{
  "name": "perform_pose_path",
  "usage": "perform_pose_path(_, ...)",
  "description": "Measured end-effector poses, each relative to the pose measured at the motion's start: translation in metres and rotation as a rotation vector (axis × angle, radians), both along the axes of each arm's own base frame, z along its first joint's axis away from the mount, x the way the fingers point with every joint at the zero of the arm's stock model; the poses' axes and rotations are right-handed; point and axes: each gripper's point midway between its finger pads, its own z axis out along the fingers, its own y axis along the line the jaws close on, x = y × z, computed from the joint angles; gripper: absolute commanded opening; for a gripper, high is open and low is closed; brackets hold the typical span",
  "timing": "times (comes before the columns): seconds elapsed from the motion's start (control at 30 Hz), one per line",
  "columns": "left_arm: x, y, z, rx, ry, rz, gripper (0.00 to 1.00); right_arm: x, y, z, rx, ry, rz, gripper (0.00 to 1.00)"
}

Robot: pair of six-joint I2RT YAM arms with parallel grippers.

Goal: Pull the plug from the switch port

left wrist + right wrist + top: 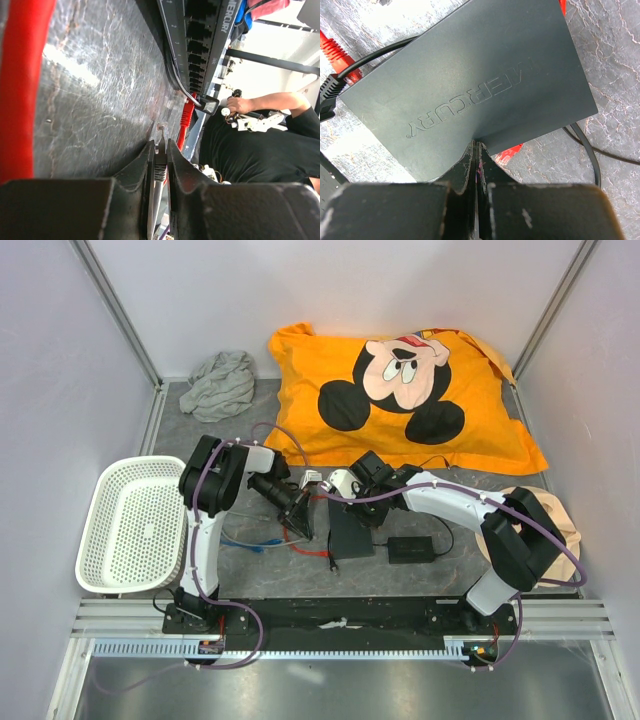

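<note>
The grey plug is to go between the red cable and the blue cable. Next, my left gripper lets go of it on the tabletop (276,518) there.
The switch (351,533) is a flat black box lying between the arms; its row of ports (197,47) shows in the left wrist view. My left gripper (161,145) is shut on a grey plug (161,133) whose clear tip stands free of the ports, a short way off above the tabletop. A red plug still sits at the end of the port row. My right gripper (476,145) is shut, nothing between its fingers, with its tips pressed onto the switch's lid (470,80). From above, the left gripper (300,521) is just left of the switch and the right gripper (347,502) over its far end.
A black power brick (410,549) lies right of the switch. Red cable (20,75) and blue cable (245,541) lie near the left gripper. A white basket (135,525) stands at the left, an orange pillow (400,395) and grey cloth (220,383) at the back.
</note>
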Motion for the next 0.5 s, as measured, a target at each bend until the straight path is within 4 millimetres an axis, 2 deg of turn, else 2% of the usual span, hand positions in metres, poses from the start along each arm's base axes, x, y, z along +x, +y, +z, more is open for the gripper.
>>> perform_pose_path(0.27,0.004,0.003,0.003,0.005,-0.039,-0.02,0.02,0.0,0.0,0.0,-0.001,0.001,-0.001,0.0)
perform_pose_path(0.5,0.037,0.011,0.023,-0.024,-0.144,0.003,0.02,0.0,0.001,0.0,-0.004,0.007,-0.002,0.0)
